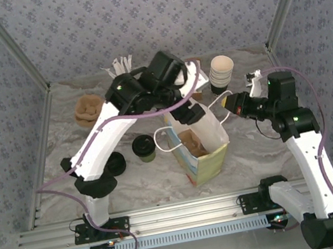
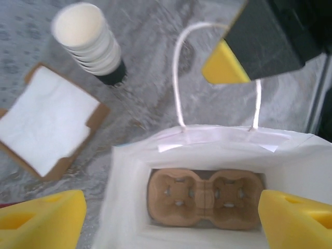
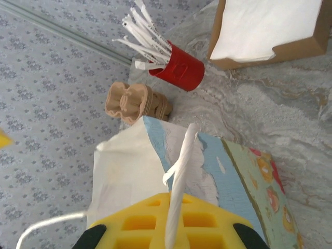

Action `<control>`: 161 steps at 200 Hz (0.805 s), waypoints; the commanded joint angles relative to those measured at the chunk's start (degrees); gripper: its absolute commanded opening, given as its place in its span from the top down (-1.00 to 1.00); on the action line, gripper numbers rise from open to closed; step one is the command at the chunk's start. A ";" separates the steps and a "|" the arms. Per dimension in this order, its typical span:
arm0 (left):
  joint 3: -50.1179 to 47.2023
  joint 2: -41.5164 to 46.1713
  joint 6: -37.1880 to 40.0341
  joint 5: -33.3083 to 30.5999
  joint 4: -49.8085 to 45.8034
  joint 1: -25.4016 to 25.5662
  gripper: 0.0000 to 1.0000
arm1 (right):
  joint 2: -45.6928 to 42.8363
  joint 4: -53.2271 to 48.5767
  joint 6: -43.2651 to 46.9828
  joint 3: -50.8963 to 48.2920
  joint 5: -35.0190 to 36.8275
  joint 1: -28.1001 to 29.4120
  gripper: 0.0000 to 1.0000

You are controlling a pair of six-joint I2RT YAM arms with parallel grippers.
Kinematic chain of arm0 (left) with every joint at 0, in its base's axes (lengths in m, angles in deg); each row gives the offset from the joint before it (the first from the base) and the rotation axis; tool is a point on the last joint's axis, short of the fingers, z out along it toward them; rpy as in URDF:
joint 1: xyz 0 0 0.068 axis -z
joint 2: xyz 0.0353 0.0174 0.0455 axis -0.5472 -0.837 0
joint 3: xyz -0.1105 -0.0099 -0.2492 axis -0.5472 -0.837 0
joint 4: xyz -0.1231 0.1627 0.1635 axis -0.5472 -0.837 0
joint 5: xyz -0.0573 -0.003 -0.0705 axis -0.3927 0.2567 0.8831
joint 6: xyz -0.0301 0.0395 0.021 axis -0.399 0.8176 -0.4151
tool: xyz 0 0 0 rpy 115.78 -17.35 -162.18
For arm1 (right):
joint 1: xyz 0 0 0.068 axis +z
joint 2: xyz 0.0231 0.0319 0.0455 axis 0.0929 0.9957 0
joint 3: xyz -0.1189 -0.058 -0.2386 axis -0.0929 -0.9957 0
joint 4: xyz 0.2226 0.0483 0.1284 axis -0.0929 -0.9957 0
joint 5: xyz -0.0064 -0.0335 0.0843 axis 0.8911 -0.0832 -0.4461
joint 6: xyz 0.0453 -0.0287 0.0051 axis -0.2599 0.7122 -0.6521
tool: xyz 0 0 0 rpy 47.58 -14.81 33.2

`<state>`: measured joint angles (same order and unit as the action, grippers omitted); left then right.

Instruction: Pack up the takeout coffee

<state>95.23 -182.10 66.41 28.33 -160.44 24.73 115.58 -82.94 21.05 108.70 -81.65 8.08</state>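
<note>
I need to take the bag's rim point(image 1: 226, 138) with my right gripper and straighten the paper bag before packing the coffee, as it stands crooked with my right gripper on its handle.
The takeout coffee point(image 1: 144, 148), a small dark-green cup with a black lid, stands on the table just left of the paper bag point(image 1: 205, 153). The bag stands upright and open, and a brown cardboard cup carrier point(image 2: 205, 197) lies at its bottom. My left gripper point(image 2: 168, 220) hovers over the bag's mouth, open and empty, its yellow fingers point(image 2: 44, 220) wide apart. My right gripper point(image 3: 174, 202) is shut on the bag's white handle point(image 3: 179, 155), holding it up from the bag's right side.
A stack of lidless cups point(image 1: 221, 71) stands at the back right, next to a box of white napkins point(image 2: 46, 122). A stack of cup carriers point(image 1: 88, 109) and a red cup of straws point(image 3: 176, 65) sit at the back left. A loose black lid point(image 1: 115, 164) lies by the left arm.
</note>
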 commanded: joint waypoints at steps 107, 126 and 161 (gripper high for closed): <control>-30.04 23.87 -19.21 -14.11 15.87 -9.55 -0.81 | -4.52 -9.96 2.69 3.22 16.70 -0.52 0.67; -41.09 29.08 -20.88 -11.06 21.12 -12.39 -0.82 | -5.21 -9.52 4.88 2.07 14.38 -0.52 0.18; -52.70 33.94 -21.69 -12.70 24.31 -13.57 -0.87 | -5.09 -11.53 9.85 1.38 9.95 -0.46 -0.19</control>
<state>48.11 -151.52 46.91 15.76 -142.43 11.51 110.81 -91.85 26.36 111.06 -68.64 7.92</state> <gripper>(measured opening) 0.924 0.574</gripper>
